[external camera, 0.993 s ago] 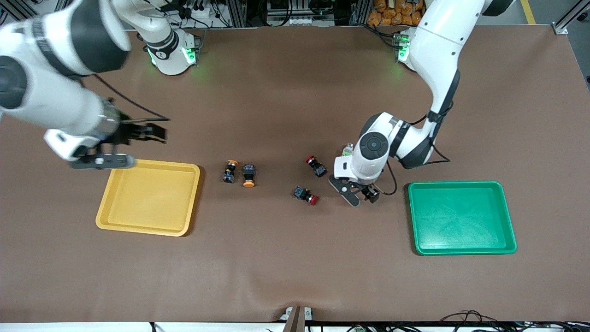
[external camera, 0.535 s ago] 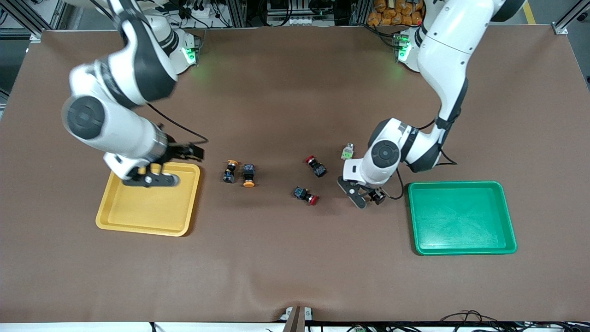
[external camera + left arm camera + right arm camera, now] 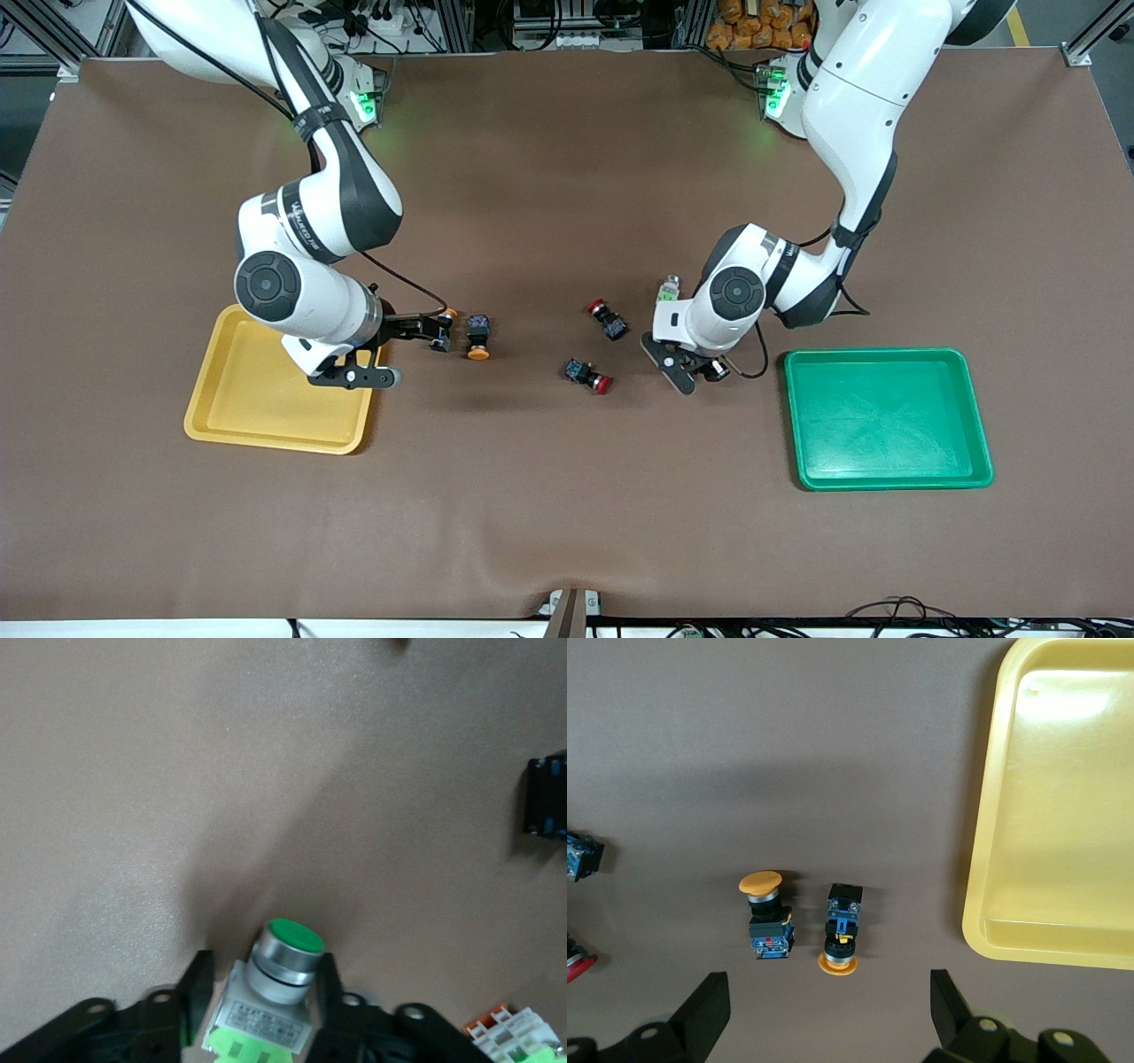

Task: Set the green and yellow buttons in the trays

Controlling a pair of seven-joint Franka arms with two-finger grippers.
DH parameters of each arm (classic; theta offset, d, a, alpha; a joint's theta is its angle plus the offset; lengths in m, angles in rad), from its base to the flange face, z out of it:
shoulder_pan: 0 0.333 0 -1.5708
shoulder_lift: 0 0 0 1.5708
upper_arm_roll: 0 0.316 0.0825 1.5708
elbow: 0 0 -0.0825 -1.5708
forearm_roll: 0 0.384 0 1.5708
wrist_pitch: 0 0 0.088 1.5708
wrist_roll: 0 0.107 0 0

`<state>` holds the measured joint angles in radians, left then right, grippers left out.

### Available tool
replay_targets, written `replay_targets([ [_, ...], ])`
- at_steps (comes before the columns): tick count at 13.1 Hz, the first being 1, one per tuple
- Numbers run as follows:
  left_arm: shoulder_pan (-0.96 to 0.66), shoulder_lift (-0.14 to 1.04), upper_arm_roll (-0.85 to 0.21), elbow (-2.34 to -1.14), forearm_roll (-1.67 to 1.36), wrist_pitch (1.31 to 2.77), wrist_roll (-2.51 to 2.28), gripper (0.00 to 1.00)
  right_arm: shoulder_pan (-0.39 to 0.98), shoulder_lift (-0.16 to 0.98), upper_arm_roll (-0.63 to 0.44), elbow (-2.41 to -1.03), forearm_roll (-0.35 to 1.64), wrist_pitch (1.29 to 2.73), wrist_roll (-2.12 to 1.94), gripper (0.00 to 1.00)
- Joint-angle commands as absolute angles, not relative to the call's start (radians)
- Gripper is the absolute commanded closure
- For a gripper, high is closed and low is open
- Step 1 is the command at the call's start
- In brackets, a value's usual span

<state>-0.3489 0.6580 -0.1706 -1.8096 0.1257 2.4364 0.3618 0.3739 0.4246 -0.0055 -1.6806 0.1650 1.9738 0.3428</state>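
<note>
My right gripper takes hold next of the blue body [image 3: 441, 344] [image 3: 842, 918] of the yellow button that is closer to the yellow tray.
In the left wrist view, a green button [image 3: 282, 970] with a silver body lies on the table, and my left gripper [image 3: 263, 992] is closing on its sides. The front view shows that gripper [image 3: 695, 370] low beside the green tray [image 3: 886, 356], the button hidden under it. A second green button [image 3: 667, 291] lies by the left wrist. Two yellow buttons [image 3: 764, 912] [image 3: 842, 935] lie side by side next to the yellow tray [image 3: 992, 859]. My right gripper [image 3: 828, 1019] hangs open over them; in the front view one of its fingers partly hides one yellow button [image 3: 441, 330].
Two red-capped buttons [image 3: 607, 319] [image 3: 589, 374] lie between the yellow buttons and the left gripper. Both trays hold nothing. The yellow tray [image 3: 266, 443] sits toward the right arm's end. Brown mat stretches bare toward the front camera.
The right arm came down from high over the yellow tray's edge to above the yellow buttons. The left gripper's fingers closed in on the green button.
</note>
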Motion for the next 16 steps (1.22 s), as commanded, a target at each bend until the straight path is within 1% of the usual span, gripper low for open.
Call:
replay_targets([
  [1, -0.341, 0.641, -0.173, -1.824, 0.112, 2.451, 0.385, 1.00, 0.367, 0.461, -0.015, -1.689, 0.186, 2.011, 0.338, 0.00],
  [3, -0.334, 0.621, -0.173, -1.816, 0.112, 2.442, 0.387, 1.00, 0.359, 0.482, -0.015, -1.715, 0.186, 2.078, 0.334, 0.00],
  [5, -0.307, 0.568, -0.173, -1.810, 0.107, 2.360, 0.385, 1.00, 0.361, 0.530, -0.015, -1.715, 0.186, 2.133, 0.336, 0.00],
  [7, -0.237, 0.520, -0.175, -1.810, 0.107, 2.309, 0.388, 1.00, 0.362, 0.586, -0.015, -1.718, 0.186, 2.196, 0.333, 0.00],
  [9, -0.145, 0.489, -0.175, -1.798, 0.107, 2.225, 0.394, 1.00, 0.376, 0.589, -0.015, -1.727, 0.186, 2.212, 0.334, 0.00],
  [10, -0.085, 0.476, -0.175, -1.799, 0.107, 2.208, 0.414, 1.00, 0.386, 0.578, -0.015, -1.750, 0.186, 2.229, 0.336, 0.00],
  [12, 0.016, 0.471, -0.175, -1.796, 0.109, 2.204, 0.439, 1.00, 0.416, 0.543, -0.015, -1.810, 0.186, 2.275, 0.350, 0.00],
  [14, 0.099, 0.480, -0.173, -1.783, 0.109, 2.206, 0.494, 1.00, 0.417, 0.545, -0.015, -1.821, 0.186, 2.296, 0.350, 0.00],
  [15, 0.136, 0.495, -0.173, -1.766, 0.110, 2.207, 0.497, 1.00, 0.417, 0.546, -0.015, -1.835, 0.186, 2.316, 0.350, 0.00],
  [16, 0.165, 0.523, -0.173, -1.747, 0.120, 2.212, 0.502, 1.00, 0.426, 0.542, -0.017, -1.874, 0.184, 2.372, 0.350, 0.00],
])
